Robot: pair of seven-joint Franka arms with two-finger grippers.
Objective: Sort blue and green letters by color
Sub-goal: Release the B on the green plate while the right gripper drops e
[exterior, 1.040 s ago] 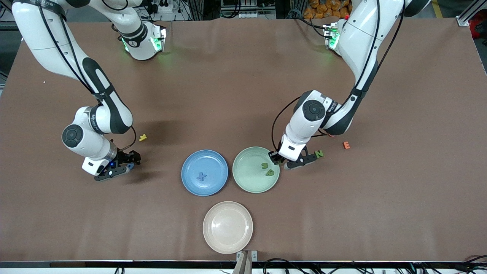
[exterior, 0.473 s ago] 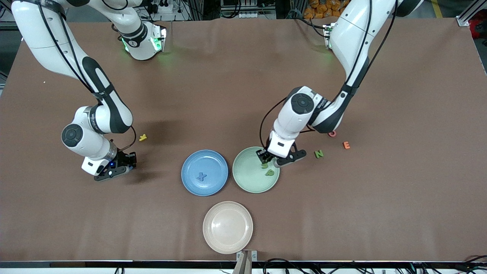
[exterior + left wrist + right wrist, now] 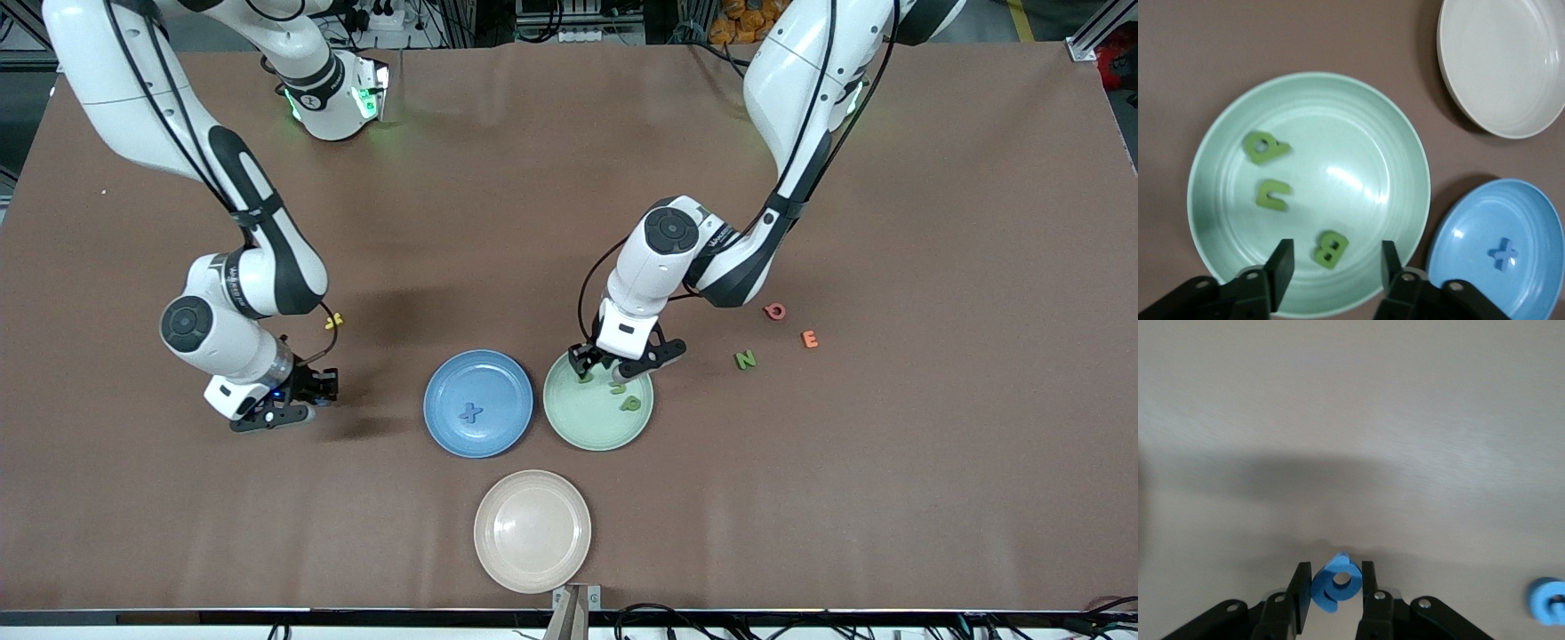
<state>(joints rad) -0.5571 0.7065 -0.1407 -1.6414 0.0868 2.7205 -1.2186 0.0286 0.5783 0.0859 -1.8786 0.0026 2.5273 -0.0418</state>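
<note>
The light blue letter, now held just above the table, will be let go by my right gripper in the blue plate, across the X from the cream plate (image 3: 460, 384).
My left gripper (image 3: 622, 363) is open low over the green plate (image 3: 578, 418). Three green letters lie in that plate: a B (image 3: 1331, 249) between my open fingers, a u (image 3: 1272, 195) and a p (image 3: 1265, 147). A green N (image 3: 745, 359) lies on the table toward the left arm's end. My right gripper (image 3: 298, 402) is shut on a light blue letter (image 3: 1336, 581), just above the table toward the right arm's end. Another light blue letter (image 3: 1548, 600) lies on the table near it. A blue X (image 3: 470, 412) lies in the blue plate (image 3: 444, 391).
A cream plate (image 3: 532, 532) stands nearer the front camera than the two coloured plates. An orange E (image 3: 809, 339) and a pink Q (image 3: 775, 311) lie by the N. A yellow letter (image 3: 335, 322) lies by the right arm.
My left gripper has moved from beside the N to over the green plate, where the B now lies between its open fingers. My right gripper has shifted slightly toward the blue plate.
</note>
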